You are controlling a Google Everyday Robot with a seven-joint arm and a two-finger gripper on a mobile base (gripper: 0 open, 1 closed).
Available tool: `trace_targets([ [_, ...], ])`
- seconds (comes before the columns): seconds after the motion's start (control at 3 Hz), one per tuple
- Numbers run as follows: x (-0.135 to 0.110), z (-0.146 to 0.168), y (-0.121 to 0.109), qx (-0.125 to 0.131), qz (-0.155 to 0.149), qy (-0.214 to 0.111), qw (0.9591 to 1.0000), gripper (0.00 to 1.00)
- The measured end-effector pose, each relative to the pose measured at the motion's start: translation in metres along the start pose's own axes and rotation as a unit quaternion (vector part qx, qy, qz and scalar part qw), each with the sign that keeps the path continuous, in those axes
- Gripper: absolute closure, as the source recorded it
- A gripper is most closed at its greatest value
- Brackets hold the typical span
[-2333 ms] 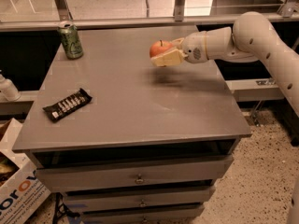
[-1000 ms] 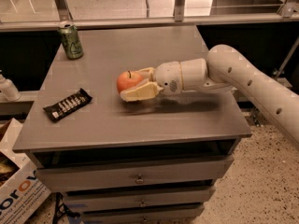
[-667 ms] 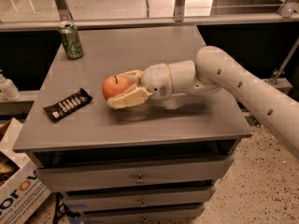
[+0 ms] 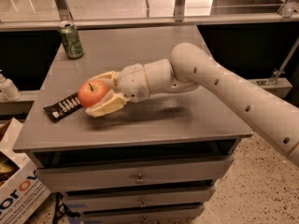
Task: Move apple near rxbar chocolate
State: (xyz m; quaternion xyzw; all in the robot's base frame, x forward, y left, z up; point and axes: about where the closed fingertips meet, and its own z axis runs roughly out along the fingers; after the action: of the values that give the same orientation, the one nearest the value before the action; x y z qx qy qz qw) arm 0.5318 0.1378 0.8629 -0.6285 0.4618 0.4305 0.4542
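Note:
Next, I release the apple with my gripper on the grey table [image 4: 86,101], right up against the end of the rxbar chocolate that is nearest my arm.
My gripper [image 4: 95,94] is shut on the apple [image 4: 92,93], a round red-orange fruit with a short dark stem, and holds it low over the left part of the grey table [image 4: 149,125]. The cream fingers [image 4: 107,107] clasp it from the far and near sides. The rxbar chocolate [image 4: 64,107], a flat black bar with white print, lies on the table just left of the apple, its right end partly hidden behind the fruit. My arm [image 4: 224,87] reaches in from the right.
A green drink can [image 4: 71,40] stands at the table's far left corner. Drawers [image 4: 138,178] sit under the tabletop. A white bottle [image 4: 7,87] and a cardboard box [image 4: 16,190] are off the table's left side.
My gripper has carried the apple from the far right of the table leftward and toward the front, down to beside the black bar. The bar and can have not moved.

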Motion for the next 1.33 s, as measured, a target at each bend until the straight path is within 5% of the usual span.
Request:
trace_targets([
  [0.33, 0.006, 0.021, -0.005, 0.004, -0.035, 0.025, 0.9991, 1.00],
  [1.0, 0.031, 0.030, -0.014, 0.023, -0.050, 0.062, 0.9966, 1.00],
  [1.33, 0.029, 0.029, -0.015, 0.024, -0.049, 0.063, 0.9965, 0.81],
])
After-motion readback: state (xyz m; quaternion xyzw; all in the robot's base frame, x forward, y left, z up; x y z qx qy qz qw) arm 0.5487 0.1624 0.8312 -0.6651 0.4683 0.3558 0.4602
